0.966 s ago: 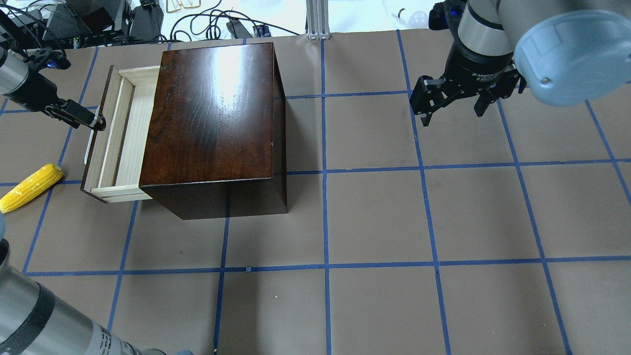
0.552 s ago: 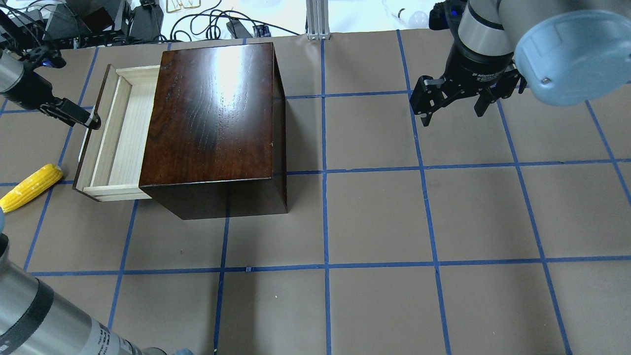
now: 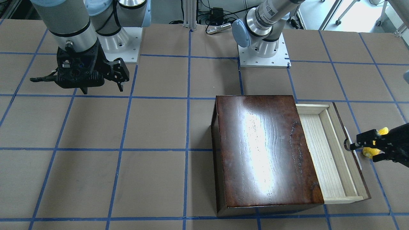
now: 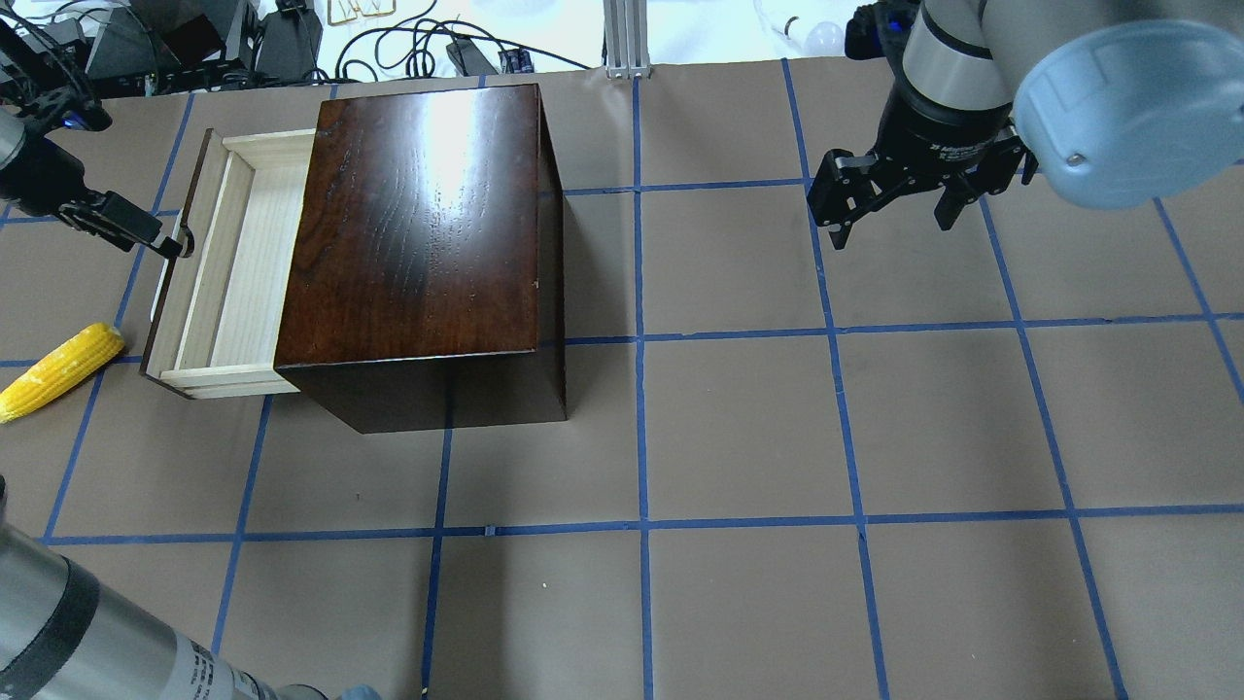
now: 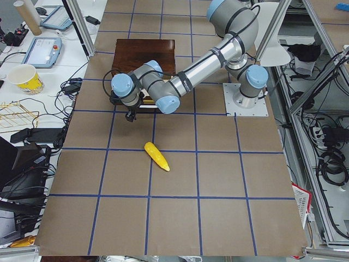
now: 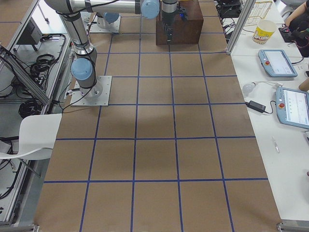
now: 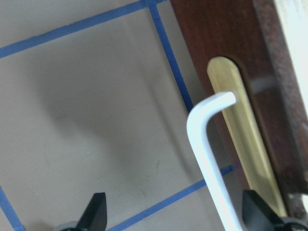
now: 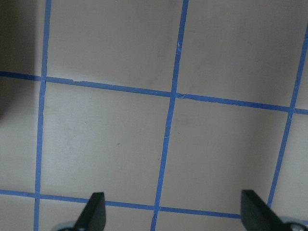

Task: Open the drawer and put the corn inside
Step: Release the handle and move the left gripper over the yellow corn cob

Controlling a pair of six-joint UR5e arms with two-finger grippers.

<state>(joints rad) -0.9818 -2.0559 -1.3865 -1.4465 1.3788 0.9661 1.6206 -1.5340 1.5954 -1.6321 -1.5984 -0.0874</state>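
The drawer is open, so next my left gripper leaves the white handle to grip the middle of the yellow corn [image 3: 374, 143].
The dark reddish-brown box [image 4: 418, 224] stands at the table's left, right of centre in the front-facing view [image 3: 265, 150]. Its pale wood drawer [image 4: 233, 262] [image 3: 322, 150] is pulled partly out to the left. My left gripper [image 4: 175, 238] [image 3: 350, 145] is open at the drawer's front. In the left wrist view the white handle [image 7: 207, 144] runs between its spread fingers. The yellow corn [image 4: 58, 371] [image 5: 157, 156] lies on the table left of the drawer, partly hidden behind the left gripper in the front-facing view [image 3: 374, 150]. My right gripper [image 4: 894, 228] [image 3: 102, 89] is open and empty, far right.
Brown paper with a blue tape grid [image 4: 641, 530] covers the table. Cables and equipment [image 4: 194, 44] and an aluminium post [image 4: 627, 39] lie past the far edge. The two arm bases [image 3: 263, 54] [image 3: 119, 48] are bolted at the robot's side.
The drawer has slid further out of the box to the left, and my left gripper has moved left with the handle. The corn and the right arm have not moved.
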